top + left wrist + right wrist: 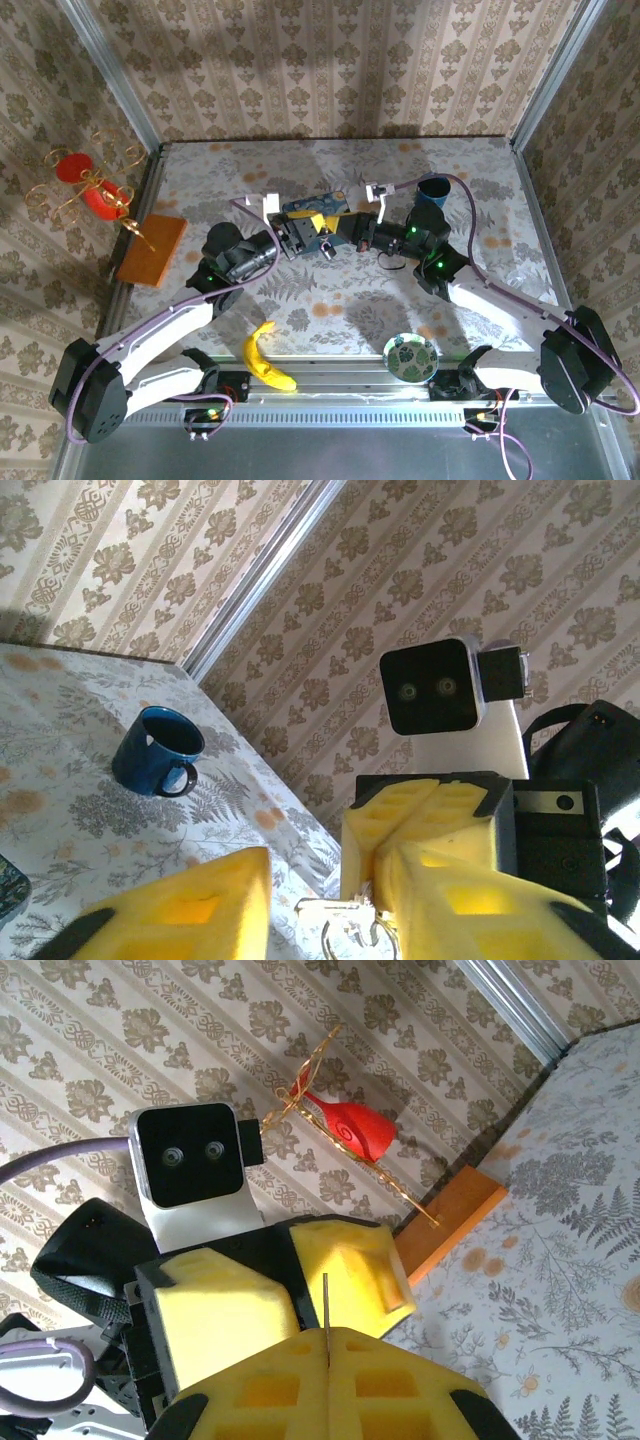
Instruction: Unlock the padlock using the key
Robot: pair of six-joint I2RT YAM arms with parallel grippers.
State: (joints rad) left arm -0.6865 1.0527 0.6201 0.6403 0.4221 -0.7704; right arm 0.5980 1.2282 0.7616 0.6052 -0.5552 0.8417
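Observation:
My right gripper has only a little of the key's blade sticking out of it, so next my left gripper pinches the key's tip (325, 1281) while my right gripper takes hold of the key again farther back.
My two grippers meet tip to tip above the middle of the table. The right gripper (336, 236) (327, 1345) is shut on the key (326, 1305), whose thin metal blade sticks out edge-on from the seam between its yellow pads. My left gripper (308, 236) (330, 920) stands open around the right gripper's tips (378, 880). A small silvery piece with wire loops (345, 920) hangs in that gap; I cannot tell whether it is the padlock or the key's ring. A small dark bit (326, 247) hangs between the grippers.
The blue painted tin (312, 206) lies just behind the grippers. A blue mug (432, 190) (157, 750) stands at the back right. A banana (268, 358) and a green patterned dish (410, 357) lie near the front edge. A brown board (152, 250) and red candle holder (85, 185) are on the left.

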